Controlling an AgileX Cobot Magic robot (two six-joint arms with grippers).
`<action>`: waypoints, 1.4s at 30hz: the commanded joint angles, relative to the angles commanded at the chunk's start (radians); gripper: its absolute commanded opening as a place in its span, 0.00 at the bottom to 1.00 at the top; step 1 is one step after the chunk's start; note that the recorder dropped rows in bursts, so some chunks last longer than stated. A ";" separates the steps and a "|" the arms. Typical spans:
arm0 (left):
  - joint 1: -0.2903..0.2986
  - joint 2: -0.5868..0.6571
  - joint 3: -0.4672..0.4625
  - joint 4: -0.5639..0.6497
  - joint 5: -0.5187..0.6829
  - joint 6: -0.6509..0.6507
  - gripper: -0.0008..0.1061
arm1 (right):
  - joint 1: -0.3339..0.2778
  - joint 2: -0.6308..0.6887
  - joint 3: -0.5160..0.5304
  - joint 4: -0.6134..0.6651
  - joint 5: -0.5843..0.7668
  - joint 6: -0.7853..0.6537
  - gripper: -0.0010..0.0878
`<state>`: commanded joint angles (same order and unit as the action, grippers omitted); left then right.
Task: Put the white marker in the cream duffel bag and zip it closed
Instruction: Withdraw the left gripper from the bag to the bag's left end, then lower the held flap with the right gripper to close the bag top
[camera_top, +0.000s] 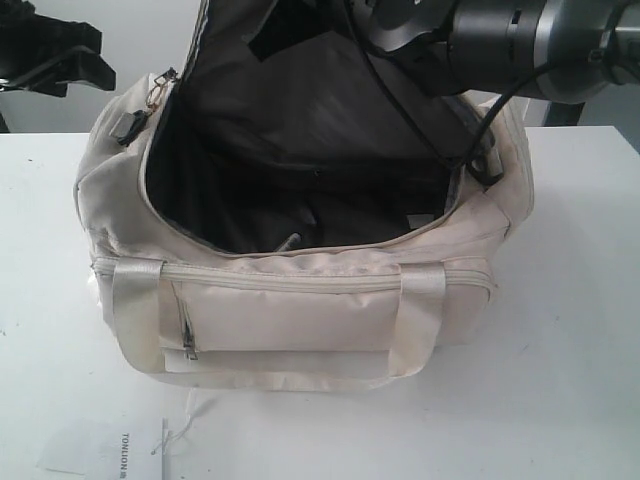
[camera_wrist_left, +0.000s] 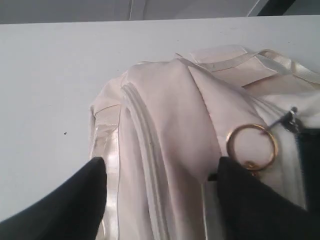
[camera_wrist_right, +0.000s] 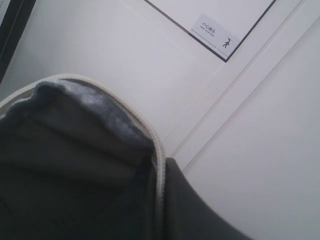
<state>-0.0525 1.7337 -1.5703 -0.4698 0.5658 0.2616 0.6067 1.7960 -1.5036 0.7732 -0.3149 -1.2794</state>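
The zip flap, now lifted upright, will be released by my right gripper, which is going to let go of it over the dark opening of the cream duffel bag (camera_top: 313, 206).
The cream duffel bag (camera_top: 300, 310) stands on the table with its mouth wide open, dark lining showing. Its zip flap (camera_top: 300, 80) is lifted upright. My right gripper (camera_wrist_right: 159, 170) is shut on the flap's zip edge (camera_wrist_right: 159, 150), and one dark finger (camera_wrist_right: 200, 200) shows beside it. A slim pale tip (camera_top: 290, 241), apparently the white marker, lies inside near the front rim. My left gripper (camera_wrist_left: 160, 172) is open at the bag's left end, its fingers (camera_wrist_left: 85, 195) either side of the folded fabric, next to a gold ring (camera_wrist_left: 251, 146).
The right arm (camera_top: 540, 40) and its cable hang over the bag's back right corner. The left arm (camera_top: 55, 55) sits at the back left. A paper tag (camera_top: 120, 450) lies on the white table (camera_top: 580, 350) in front of the bag.
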 joint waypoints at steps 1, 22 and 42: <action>0.000 0.014 -0.011 -0.001 0.000 0.000 0.64 | 0.000 0.000 0.000 0.000 0.000 0.000 0.01; 0.000 0.153 -0.077 -0.164 0.041 0.075 0.01 | 0.000 0.000 0.000 0.000 0.000 0.000 0.01; 0.000 0.151 -0.077 -0.206 0.079 0.048 0.01 | 0.000 0.000 0.000 0.005 0.058 0.034 0.01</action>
<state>-0.0525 1.8844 -1.6469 -0.6757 0.6450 0.3098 0.6067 1.7960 -1.5036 0.7779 -0.2568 -1.2456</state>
